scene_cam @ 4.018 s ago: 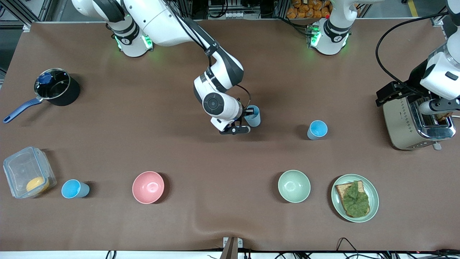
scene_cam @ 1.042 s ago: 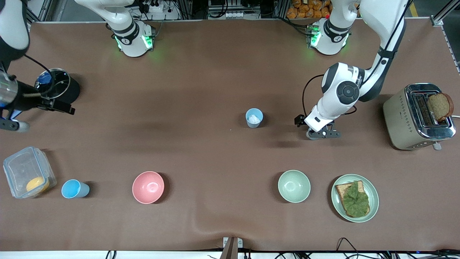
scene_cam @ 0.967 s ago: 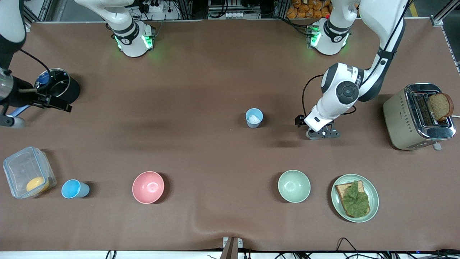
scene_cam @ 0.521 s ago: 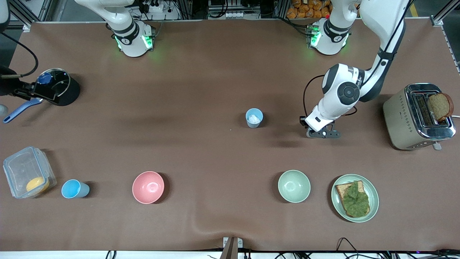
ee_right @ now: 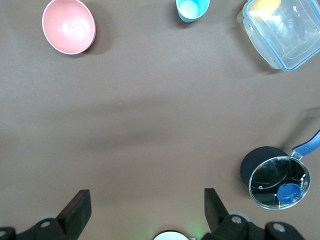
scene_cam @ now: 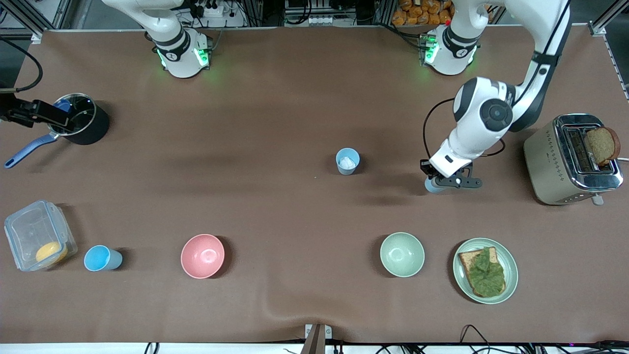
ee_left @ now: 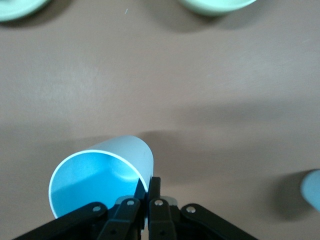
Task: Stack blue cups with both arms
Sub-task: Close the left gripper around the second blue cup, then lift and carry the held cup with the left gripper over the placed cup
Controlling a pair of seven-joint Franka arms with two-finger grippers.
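My left gripper needs to let go of its blue cup inside the other blue cup (scene_cam: 348,157) (ee_left: 312,188) standing in the middle of the table. The two cups will then be nested together.
My left gripper (scene_cam: 439,183) is shut on the rim of a blue cup (scene_cam: 430,186), which it holds tilted low over the table between the middle cup and the toaster. In the left wrist view, its fingers (ee_left: 156,186) pinch the cup's wall (ee_left: 100,175). A second blue cup (scene_cam: 347,161) stands mid-table with something white inside; it also shows in the left wrist view (ee_left: 312,190). A third blue cup (scene_cam: 100,258) stands beside the plastic box; it also shows in the right wrist view (ee_right: 191,9). My right gripper (scene_cam: 49,115) is open and empty over the pot; it also shows in the right wrist view (ee_right: 146,207).
A black pot (scene_cam: 78,118) with a glass lid and a plastic box (scene_cam: 37,235) are at the right arm's end. A pink bowl (scene_cam: 202,255), a green bowl (scene_cam: 402,254) and a plate (scene_cam: 511,275) of toast are near the front camera. A toaster (scene_cam: 570,160) is at the left arm's end.
My right gripper let go of the middle cup and pulled away over the pot. My left gripper came from the toaster, shut on its cup, and has lifted it slightly.
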